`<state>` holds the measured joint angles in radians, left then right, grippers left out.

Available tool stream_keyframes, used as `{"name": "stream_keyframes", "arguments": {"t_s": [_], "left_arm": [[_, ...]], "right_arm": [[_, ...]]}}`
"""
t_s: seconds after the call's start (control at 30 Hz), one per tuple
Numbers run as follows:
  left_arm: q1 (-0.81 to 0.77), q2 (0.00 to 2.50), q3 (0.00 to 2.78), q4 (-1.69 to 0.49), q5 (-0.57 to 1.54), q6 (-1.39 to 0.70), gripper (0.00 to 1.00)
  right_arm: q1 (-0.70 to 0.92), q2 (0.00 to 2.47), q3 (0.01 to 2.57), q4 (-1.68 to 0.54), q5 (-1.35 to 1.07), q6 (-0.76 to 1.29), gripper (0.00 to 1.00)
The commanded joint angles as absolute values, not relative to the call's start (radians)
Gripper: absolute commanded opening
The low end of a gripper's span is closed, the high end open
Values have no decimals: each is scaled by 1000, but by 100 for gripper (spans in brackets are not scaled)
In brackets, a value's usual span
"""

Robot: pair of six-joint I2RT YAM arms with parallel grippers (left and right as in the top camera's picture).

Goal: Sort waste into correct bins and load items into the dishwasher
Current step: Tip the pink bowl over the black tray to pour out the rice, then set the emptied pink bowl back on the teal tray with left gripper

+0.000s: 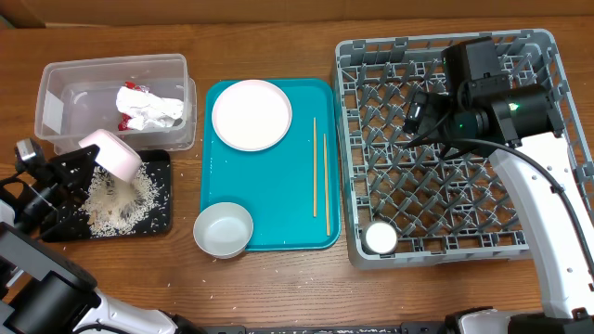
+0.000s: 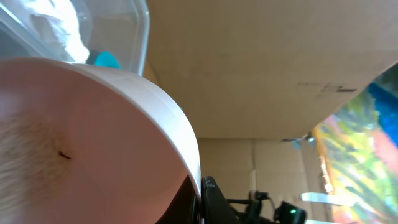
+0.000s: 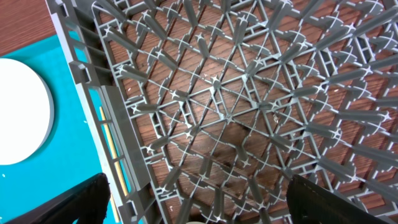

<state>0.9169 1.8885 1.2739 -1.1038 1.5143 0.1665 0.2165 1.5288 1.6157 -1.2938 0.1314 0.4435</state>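
Note:
The pink bowl, now tipped over the black tray, will be let go by my left gripper on the teal tray (image 1: pixel 271 177), between the other bowl and chopsticks.
My left gripper (image 1: pixel 90 161) is shut on the rim of a pink bowl (image 1: pixel 113 153), held tipped on its side over the black tray (image 1: pixel 160 215). Loose rice (image 1: pixel 121 202) lies heaped on that tray under the bowl. In the left wrist view the bowl (image 2: pixel 81 137) fills the left, its rim pinched by my left gripper (image 2: pixel 202 200). The crumpled wrapper (image 1: pixel 147 108) lies in the clear tub (image 1: pixel 58 82). My right gripper (image 1: pixel 418 116) hangs open and empty over the grey dish rack (image 1: pixel 543 56); its fingers (image 3: pixel 81 200) straddle the rack's lattice (image 3: pixel 249 93). A small cup (image 1: pixel 380 237) stands in the rack's near-left corner.
A teal tray (image 1: pixel 288 209) between tub and rack carries a round plate (image 1: pixel 251 114), two chopsticks (image 1: pixel 316 167) and a white bowl (image 1: pixel 223 229). A few rice grains are scattered on the wood near the table's front edge. The right wrist view also catches the plate (image 3: pixel 18 112).

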Motion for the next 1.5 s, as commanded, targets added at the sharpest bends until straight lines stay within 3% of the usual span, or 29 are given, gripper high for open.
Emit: {"name": "stream_keyframes", "arguments": {"t_s": [0.0,0.57,0.93,1.07,1.23,1.47], "left_arm": [[924,1897,1271,-1113,1582,117,4],[923,1896,1271,-1133,1505,105,4],[915,1884,1286,-1199,1398,178,4],[881,1830,1343,-1309,1402,297,4],[719,1718,1493,-1367,1261,320,4],[238,1639,1607,-1230,637,30,4]], "right_arm": [[215,1515,1637,-1287,138,437,92],[215,1515,1637,-1288,138,437,92],[215,1515,1637,-1287,138,436,92],[215,1515,1637,-1287,138,437,92],[215,1515,1637,-1287,138,437,92],[215,1515,1637,-1284,138,437,92]]}}
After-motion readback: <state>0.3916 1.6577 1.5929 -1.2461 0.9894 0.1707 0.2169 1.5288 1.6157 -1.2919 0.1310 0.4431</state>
